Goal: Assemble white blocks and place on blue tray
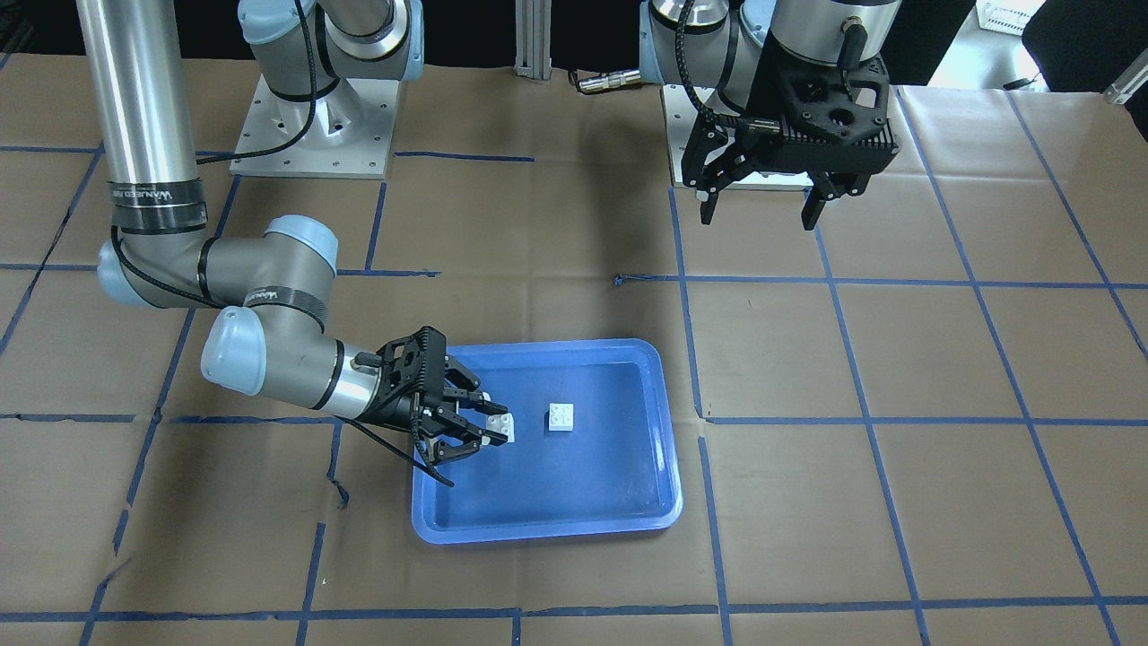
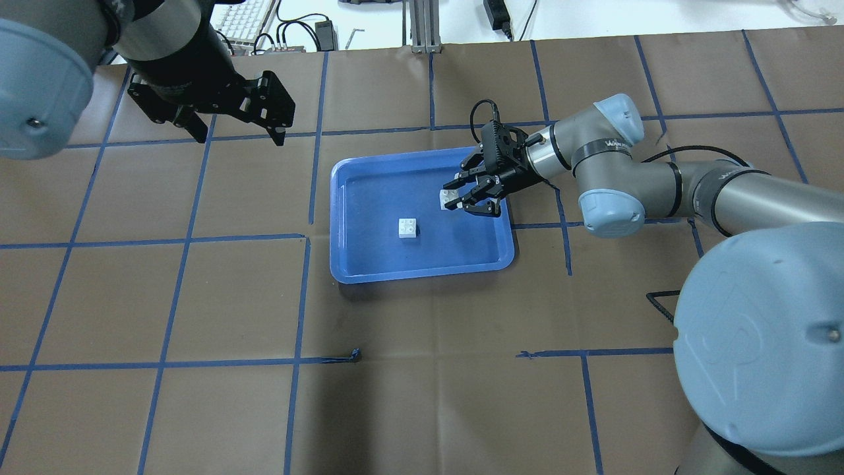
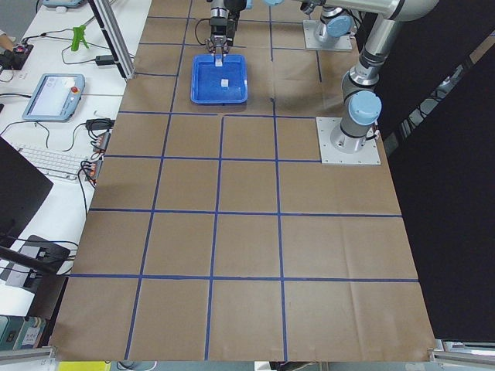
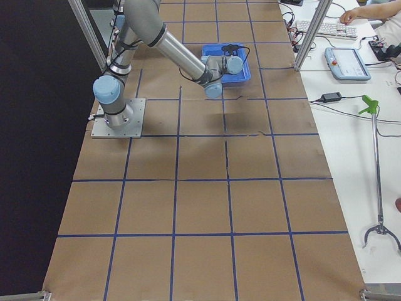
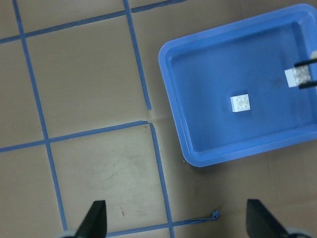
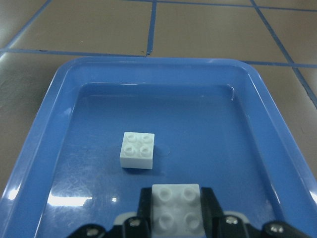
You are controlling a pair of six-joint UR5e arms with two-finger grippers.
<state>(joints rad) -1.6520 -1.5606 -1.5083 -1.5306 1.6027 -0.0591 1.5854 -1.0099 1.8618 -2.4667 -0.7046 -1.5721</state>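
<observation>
Next, I let go of the second white block with my right gripper on the bottom of the tray, flush [image 1: 537,416] [image 6: 135,174] against the first white block.
The blue tray [image 2: 422,264] lies mid-table. One white block [image 2: 408,227] sits studs-up on its floor, free of both grippers; it also shows in the front view [image 1: 561,417] and in the right wrist view [image 6: 137,149]. My right gripper [image 2: 456,196] reaches low over the tray's edge and is shut on the second white block [image 1: 502,425], studs up, a short way from the first; the right wrist view shows this block [image 6: 177,206] between the pads. My left gripper [image 2: 237,135] is open and empty, high above the table, away from the tray.
Brown paper with a blue tape grid covers the table [image 2: 198,297]. The arm base plates [image 1: 314,126] stand on the robot's side. A keyboard and cables [image 2: 250,20] lie past the far edge.
</observation>
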